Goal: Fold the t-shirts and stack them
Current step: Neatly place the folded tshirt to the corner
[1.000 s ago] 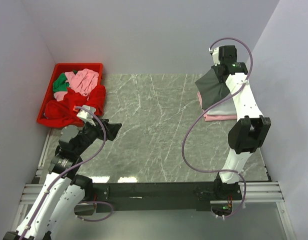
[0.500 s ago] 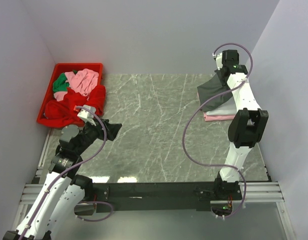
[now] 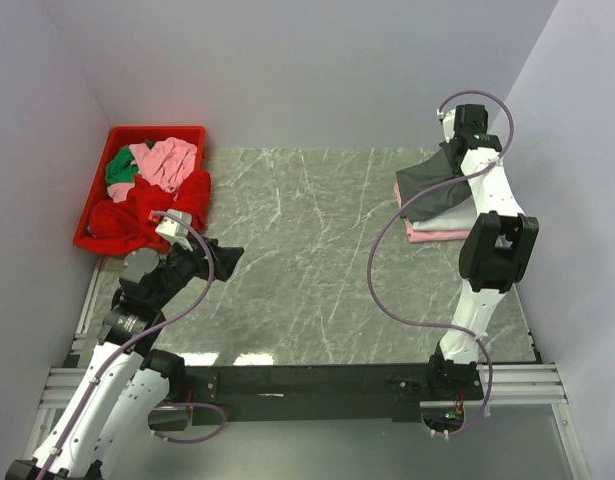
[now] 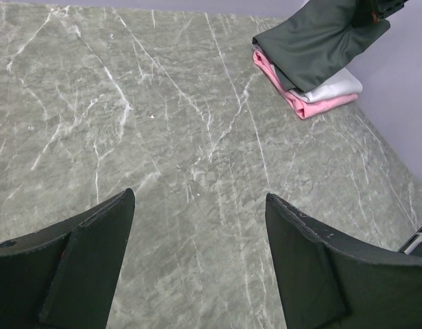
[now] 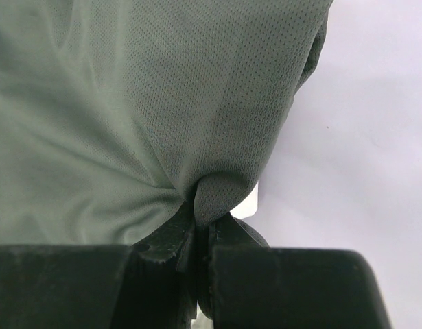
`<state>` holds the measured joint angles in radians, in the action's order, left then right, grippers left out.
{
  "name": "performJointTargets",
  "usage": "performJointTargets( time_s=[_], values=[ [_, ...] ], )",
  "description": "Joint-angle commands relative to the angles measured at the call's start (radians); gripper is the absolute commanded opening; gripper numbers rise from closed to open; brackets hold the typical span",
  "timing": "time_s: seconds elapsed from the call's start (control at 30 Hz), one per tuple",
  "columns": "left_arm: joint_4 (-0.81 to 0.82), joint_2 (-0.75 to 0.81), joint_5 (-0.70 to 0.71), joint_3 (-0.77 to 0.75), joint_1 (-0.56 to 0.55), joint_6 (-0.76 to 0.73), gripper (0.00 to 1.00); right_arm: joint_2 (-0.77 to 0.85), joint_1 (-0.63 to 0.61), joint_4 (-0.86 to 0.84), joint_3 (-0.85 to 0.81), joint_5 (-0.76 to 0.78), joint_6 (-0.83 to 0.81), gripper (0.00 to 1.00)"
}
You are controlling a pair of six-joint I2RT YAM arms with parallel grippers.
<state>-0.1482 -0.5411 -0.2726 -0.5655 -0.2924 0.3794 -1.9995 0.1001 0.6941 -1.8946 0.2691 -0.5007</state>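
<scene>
Next, I release the grey t-shirt from my right gripper flat atop the white t-shirt in the stack (image 3: 444,192).
A folded dark grey t-shirt (image 3: 432,188) lies over a white t-shirt (image 4: 334,86) and a pink t-shirt (image 3: 437,234) in a stack at the table's far right. My right gripper (image 3: 455,150) is shut on a pinch of the grey shirt (image 5: 162,103) at its far edge, close to the right wall. The stack also shows in the left wrist view (image 4: 313,48). Unfolded red (image 3: 147,210), pink (image 3: 167,160) and green (image 3: 120,166) shirts lie heaped in the bin. My left gripper (image 3: 227,262) is open and empty above the marble table, near the bin.
A red plastic bin (image 3: 99,185) sits at the far left corner, with the red shirt spilling over its near rim. Grey walls close in the left, back and right. The marble tabletop (image 3: 307,260) lies between the bin and the stack.
My right gripper moved toward the far right and lowered the grey shirt, so it now drapes flatter over the white and pink stack. The left arm has not moved.
</scene>
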Motion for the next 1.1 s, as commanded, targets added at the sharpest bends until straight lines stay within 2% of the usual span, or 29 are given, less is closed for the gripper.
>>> performJointTargets(
  time_s=[0.0, 0.53, 1.07],
  values=[
    [0.015, -0.006, 0.000, -0.027, -0.001, -0.011, 0.82, -0.012, 0.023, -0.077, 0.015, 0.022, -0.016, 0.00],
    [0.012, -0.019, 0.001, -0.027, -0.001, -0.011, 0.82, -0.102, 0.090, -0.120, 0.019, 0.028, -0.030, 0.00],
    [0.009, -0.033, 0.000, -0.025, -0.001, -0.010, 0.82, -0.124, 0.130, -0.139, 0.023, 0.022, -0.036, 0.00]
  ],
)
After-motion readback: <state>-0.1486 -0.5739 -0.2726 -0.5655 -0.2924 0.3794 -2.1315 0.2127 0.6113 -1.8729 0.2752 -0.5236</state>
